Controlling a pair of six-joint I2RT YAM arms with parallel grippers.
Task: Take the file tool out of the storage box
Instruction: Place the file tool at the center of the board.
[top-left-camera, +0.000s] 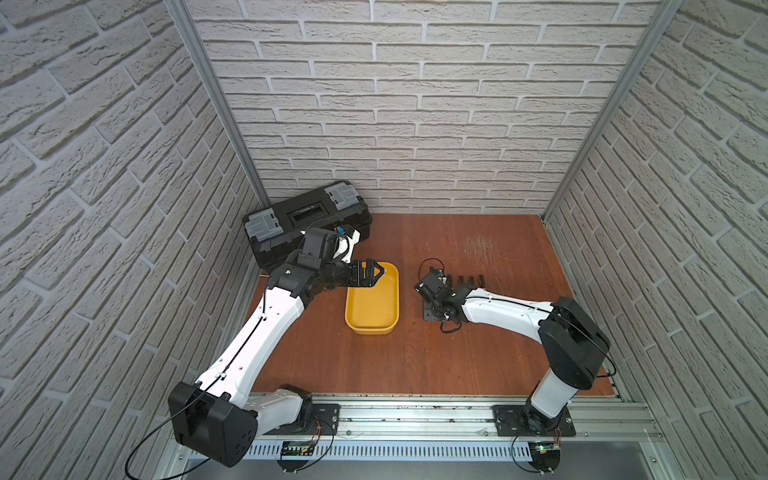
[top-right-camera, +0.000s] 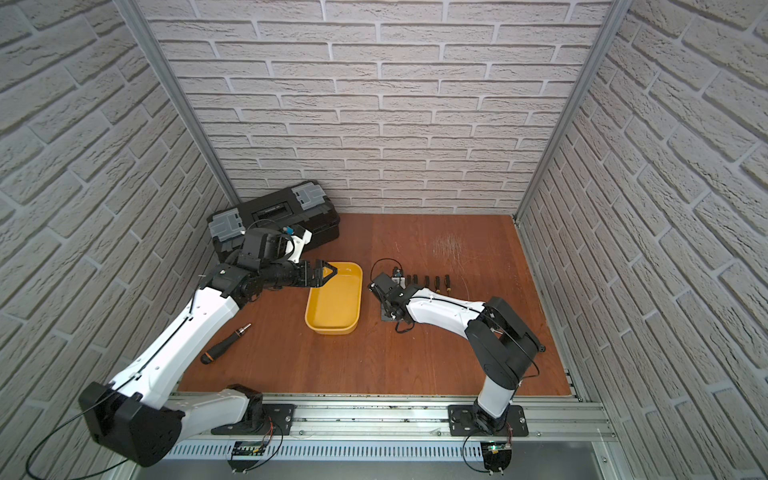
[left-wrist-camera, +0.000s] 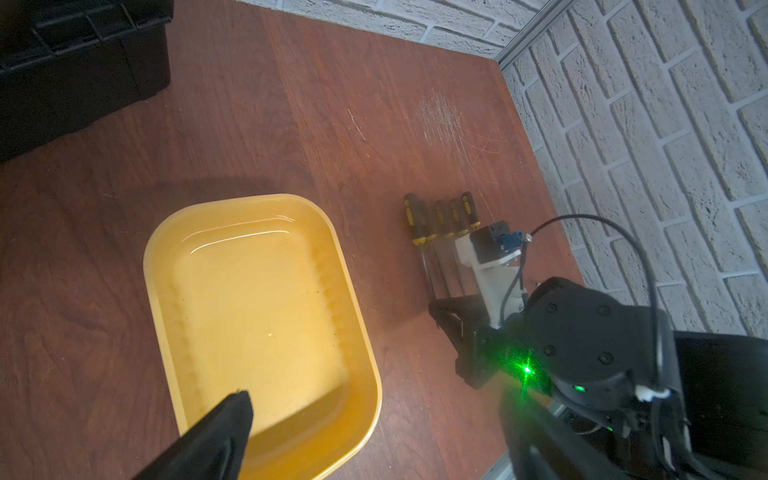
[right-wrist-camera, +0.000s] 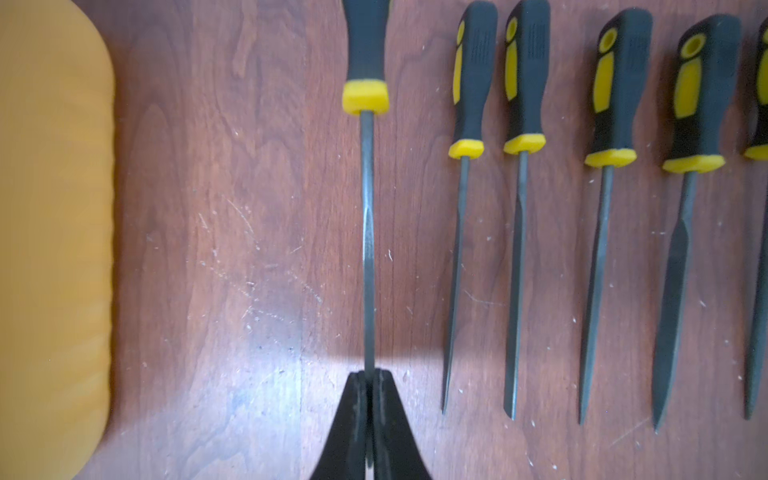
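The robot's right gripper should set the file tool down on the wood (top-left-camera: 432, 295) (right-wrist-camera: 396, 200) beside the row of files, at the row's yellow-tub end.
The storage box (top-left-camera: 374, 307) (top-right-camera: 334, 303) (left-wrist-camera: 257, 299) is a shallow yellow tub at mid-table with nothing inside; its blurred side fills one edge of the right wrist view (right-wrist-camera: 50, 249). My right gripper (right-wrist-camera: 368, 376) (top-left-camera: 430, 309) (top-right-camera: 388, 311) (left-wrist-camera: 434, 305) is shut on the thin steel blade of a file tool (right-wrist-camera: 368, 249) (left-wrist-camera: 415, 224) with a black and yellow handle. This file lies outside the tub, between it and a row of files. Whether it touches the wood I cannot tell. My left gripper (top-left-camera: 371, 272) (top-right-camera: 322, 274) (left-wrist-camera: 378, 399) hangs open over the tub's far end, holding nothing.
Several more files (right-wrist-camera: 602, 208) (top-left-camera: 471, 279) (top-right-camera: 428, 282) lie side by side right of the held one. A black toolbox (top-left-camera: 307, 220) (top-right-camera: 274, 216) (left-wrist-camera: 79, 62) sits shut at the back left. A black-handled driver (top-right-camera: 224, 345) lies near the left arm. Brick walls enclose three sides.
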